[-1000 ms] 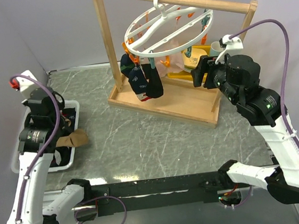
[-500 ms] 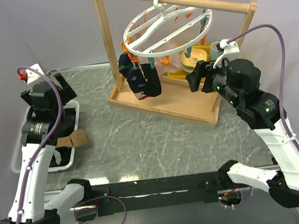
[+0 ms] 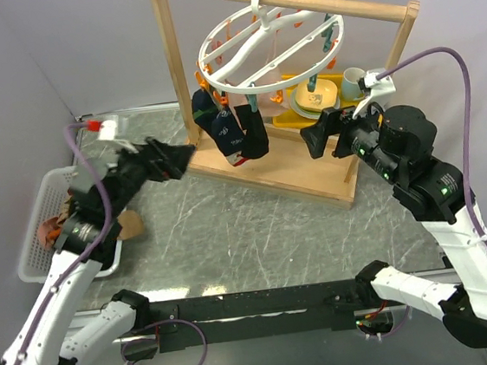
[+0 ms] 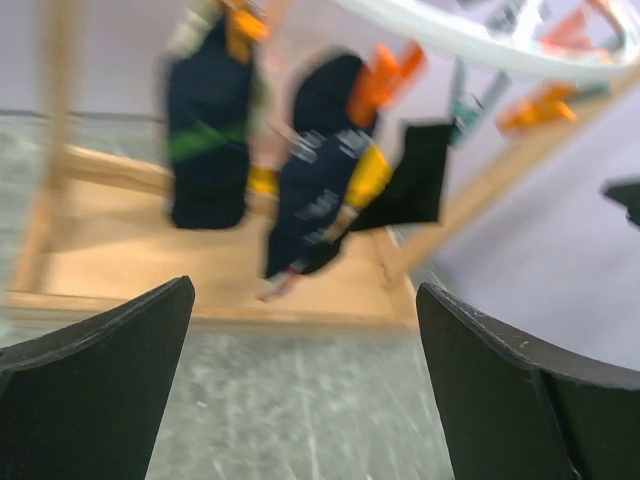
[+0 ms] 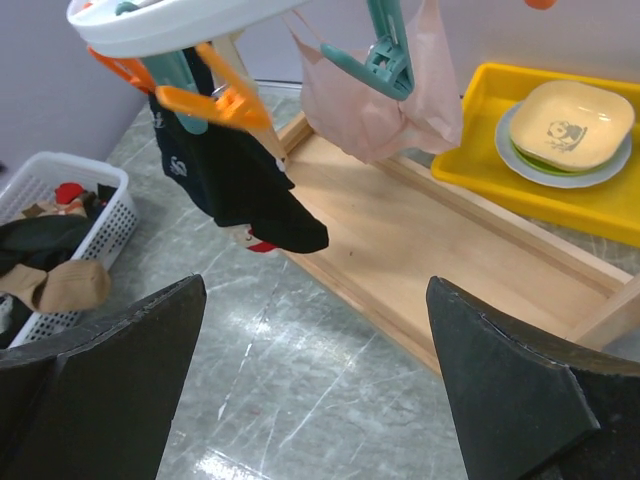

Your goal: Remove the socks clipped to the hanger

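Observation:
The robot's left gripper will close on the middle of the black sock (image 3: 256, 135) (image 4: 410, 186), under the teal clip that holds it.
The white ring hanger (image 3: 268, 45) hangs by its hook from the wooden rail. Several dark socks (image 3: 231, 131) are clipped under its left side. The left wrist view shows a navy sock with a green stripe (image 4: 208, 130), a patterned navy sock (image 4: 320, 190) and a black sock (image 4: 410, 190). A pale pink sock (image 5: 375, 100) hangs from a teal clip in the right wrist view, beside a black sock (image 5: 250, 190). My left gripper (image 3: 184, 158) (image 4: 305, 400) is open and empty, just left of the dark socks. My right gripper (image 3: 317, 135) (image 5: 315, 400) is open and empty, to the right of the hanger and below it.
A light wooden frame (image 3: 268, 167) with a flat base carries the rail. Behind it a yellow tray (image 3: 293, 118) holds a bowl (image 3: 317, 96) and a mug (image 3: 353, 79). A white basket (image 3: 42, 188) (image 5: 60, 230) at the left holds loose socks, with a brown sock (image 3: 130, 225) over its edge.
My left gripper opened and swung right toward the dark socks. My right gripper opened wider and edged left.

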`<action>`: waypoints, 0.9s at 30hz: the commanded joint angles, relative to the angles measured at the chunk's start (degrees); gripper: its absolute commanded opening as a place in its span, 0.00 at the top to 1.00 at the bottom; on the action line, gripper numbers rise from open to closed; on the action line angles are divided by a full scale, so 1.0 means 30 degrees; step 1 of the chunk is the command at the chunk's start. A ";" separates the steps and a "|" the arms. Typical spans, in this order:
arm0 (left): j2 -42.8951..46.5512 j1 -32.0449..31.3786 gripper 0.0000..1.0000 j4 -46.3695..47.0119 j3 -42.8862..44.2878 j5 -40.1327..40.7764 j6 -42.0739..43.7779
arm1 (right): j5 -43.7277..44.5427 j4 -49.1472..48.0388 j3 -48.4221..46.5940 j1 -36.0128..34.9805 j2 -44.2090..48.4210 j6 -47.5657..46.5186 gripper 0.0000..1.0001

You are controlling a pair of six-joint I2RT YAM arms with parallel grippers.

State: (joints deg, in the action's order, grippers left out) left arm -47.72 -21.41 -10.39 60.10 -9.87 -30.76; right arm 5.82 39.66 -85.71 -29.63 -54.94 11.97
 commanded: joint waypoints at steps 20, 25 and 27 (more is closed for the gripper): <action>-0.3543 -0.7156 0.01 0.3903 0.0886 0.1706 -0.0644 | 0.0555 -0.0504 0.2699 -0.0027 0.3397 0.4915 0.00; -0.5037 -0.8272 0.01 0.5161 0.1236 0.2290 -0.0410 | -0.0328 -0.1352 0.3696 -0.0027 0.3722 0.5417 0.00; -0.5737 -0.8683 0.01 0.5193 0.1792 0.2556 -0.0118 | -0.1820 -0.1822 0.3902 0.0002 0.3869 0.4513 0.00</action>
State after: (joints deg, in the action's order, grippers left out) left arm -62.24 -45.47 0.25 61.89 -4.47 -31.27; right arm 6.39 38.89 -75.07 -29.63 -44.73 26.48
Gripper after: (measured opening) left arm 0.994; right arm 0.998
